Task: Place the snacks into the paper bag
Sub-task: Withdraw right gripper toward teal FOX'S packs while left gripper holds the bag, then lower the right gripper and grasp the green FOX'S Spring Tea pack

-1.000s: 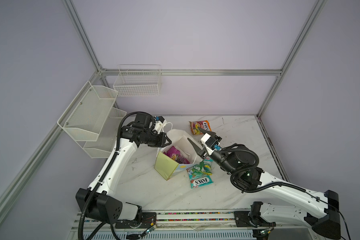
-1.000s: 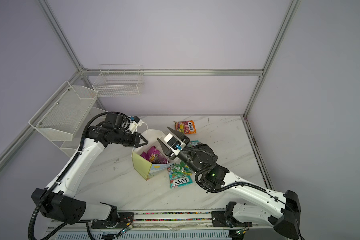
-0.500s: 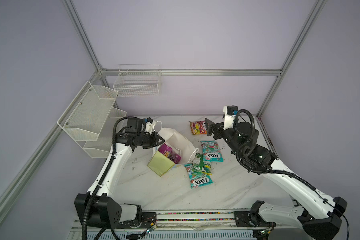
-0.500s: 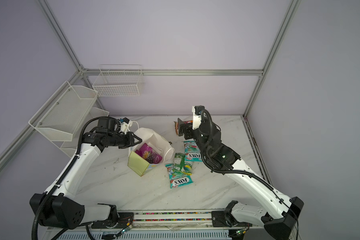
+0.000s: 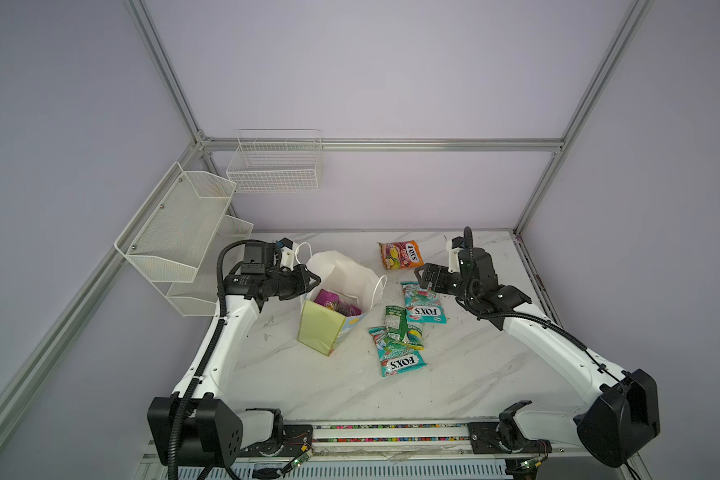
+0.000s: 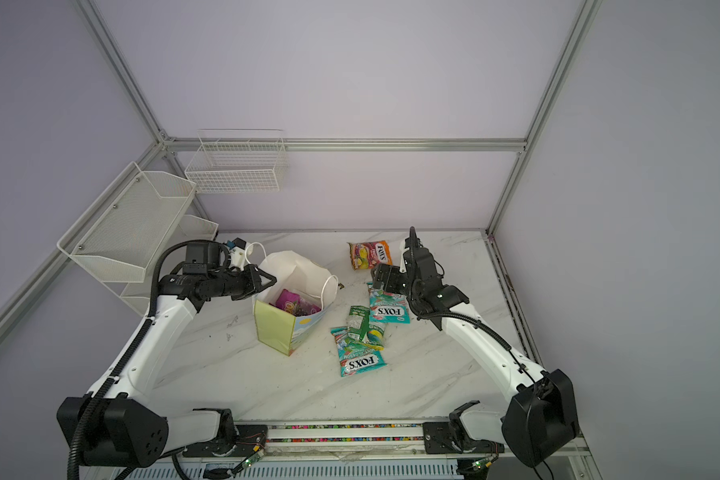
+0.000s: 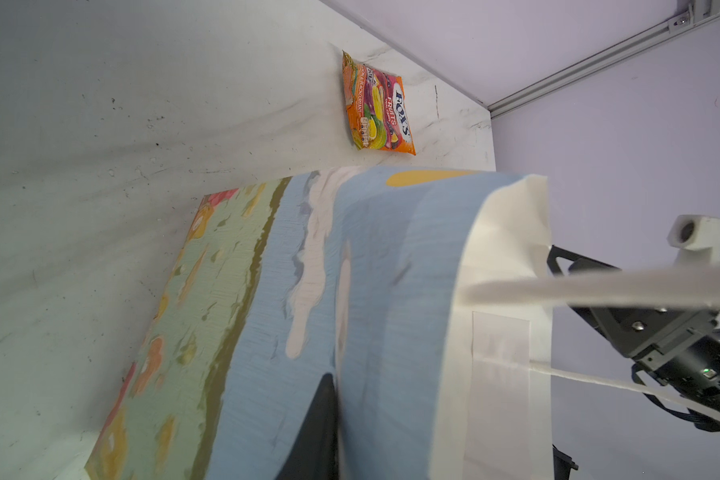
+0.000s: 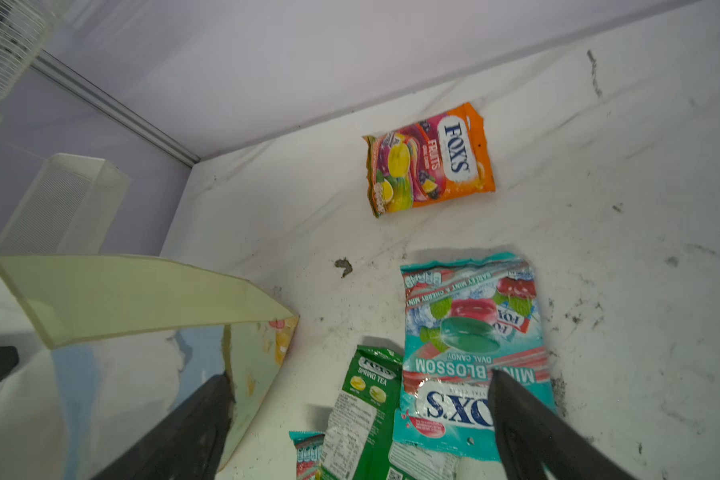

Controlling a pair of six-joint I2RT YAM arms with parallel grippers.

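Next, I move my right gripper next to the green snack's near end (image 5: 415, 339), beside the teal snack it overlaps, and close it there.
The paper bag (image 5: 323, 332) (image 6: 277, 328) stands open left of centre, with a magenta snack (image 5: 336, 302) (image 6: 294, 302) inside. My left gripper (image 5: 313, 282) (image 6: 269, 279) is shut on the bag's left rim; in the left wrist view one dark finger (image 7: 316, 432) presses the blue print (image 7: 371, 291). My right gripper (image 5: 427, 277) (image 8: 360, 374) hangs open above a teal snack (image 5: 422, 305) (image 8: 470, 332), holding nothing. A green snack (image 5: 395, 322) (image 8: 362, 407) overlaps a second teal one (image 5: 400, 359). The orange snack (image 5: 400, 255) (image 8: 429, 162) lies near the back wall.
White wire baskets hang on the left wall (image 5: 175, 232) and on the back wall (image 5: 275, 166). An aluminium frame post (image 5: 533, 195) rises at the back right corner. The arms' base rail (image 5: 391, 432) runs along the table's front edge.
My right gripper left the bag's mouth already wide open and swung to the back right, over the teal snack. My left gripper kept its hold on the rim and pulled the bag slightly left.
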